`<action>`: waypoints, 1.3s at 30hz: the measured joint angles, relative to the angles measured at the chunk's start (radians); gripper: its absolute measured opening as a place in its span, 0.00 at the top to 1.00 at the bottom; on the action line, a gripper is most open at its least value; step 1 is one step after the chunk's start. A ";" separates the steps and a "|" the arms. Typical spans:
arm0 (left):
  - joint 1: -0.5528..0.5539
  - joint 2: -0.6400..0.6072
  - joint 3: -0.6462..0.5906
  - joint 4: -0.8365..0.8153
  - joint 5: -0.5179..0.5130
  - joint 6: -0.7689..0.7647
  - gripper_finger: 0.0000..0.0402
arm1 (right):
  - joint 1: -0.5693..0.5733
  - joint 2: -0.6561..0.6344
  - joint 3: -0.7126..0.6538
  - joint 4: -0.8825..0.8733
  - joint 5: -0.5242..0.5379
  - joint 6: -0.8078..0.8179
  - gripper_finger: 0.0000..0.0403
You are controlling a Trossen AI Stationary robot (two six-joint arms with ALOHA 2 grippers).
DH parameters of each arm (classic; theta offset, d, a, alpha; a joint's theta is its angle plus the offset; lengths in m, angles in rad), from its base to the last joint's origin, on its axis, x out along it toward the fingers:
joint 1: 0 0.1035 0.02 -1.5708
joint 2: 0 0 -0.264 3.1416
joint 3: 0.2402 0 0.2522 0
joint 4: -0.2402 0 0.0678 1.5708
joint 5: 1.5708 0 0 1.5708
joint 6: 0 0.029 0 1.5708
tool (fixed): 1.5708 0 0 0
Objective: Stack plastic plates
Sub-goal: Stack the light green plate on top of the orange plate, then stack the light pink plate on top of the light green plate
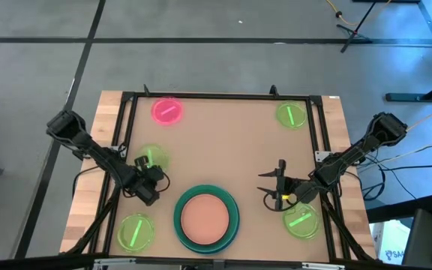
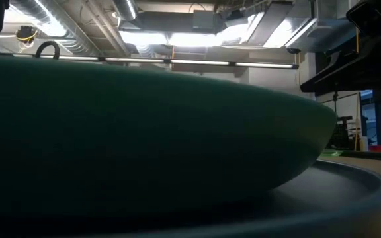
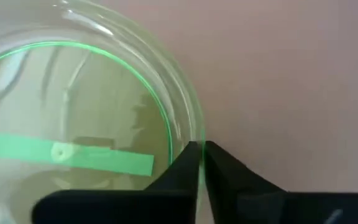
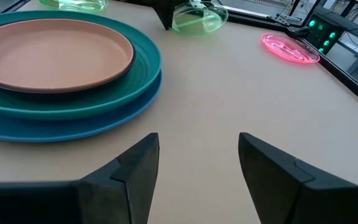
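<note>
I will release the neon-green plate from my left gripper on the salmon plate at the top of the stack (image 1: 205, 217). The neon-green plate is now held beside the stack.
A stack stands at the table's near middle: a salmon plate (image 1: 205, 217) on a dark green plate (image 1: 233, 212) on a blue plate (image 4: 73, 127). My left gripper (image 1: 153, 171) is left of the stack and is shut on a small translucent neon-green plate (image 1: 152, 157). My right gripper (image 4: 197, 146) is open, right of the stack over bare table. A pink plate (image 1: 166, 110) lies far left. Other neon-green plates lie far right (image 1: 292, 115), near left (image 1: 135, 232) and near right (image 1: 301, 221). No black plate is in view. My left gripper (image 3: 199, 149) pinches the rim of the neon-green plate (image 3: 188, 127) between its two fingers, one on the inner side and one on the outer side. In the right wrist view the plate (image 4: 194, 17) sits tilted in the hold. Whether any part of it rests on the table, I cannot tell.
A black frame (image 1: 223, 96) runs around the table top. The dark green plate (image 2: 144, 132) and the blue plate's rim (image 2: 349, 192) fill the low view. Bare table lies between the stack and the far plates.
</note>
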 joint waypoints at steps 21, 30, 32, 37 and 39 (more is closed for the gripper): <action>-0.090 0.210 0.539 0.410 -0.078 0.468 1.00 | 0.067 0.067 0.102 0.113 -0.238 0.181 0.47; -0.124 0.457 0.735 0.409 -0.011 0.522 1.00 | 0.170 0.222 0.243 0.050 -0.138 0.201 0.47; -0.125 0.480 0.751 0.407 0.005 0.504 0.98 | 0.180 0.238 0.260 0.050 -0.141 0.218 0.47; -0.107 0.474 0.755 0.381 0.037 0.485 0.85 | 0.200 0.251 0.276 0.050 -0.137 0.222 0.47; -0.096 0.452 0.755 0.340 0.057 0.483 0.80 | 0.212 0.251 0.276 0.051 -0.120 0.223 0.47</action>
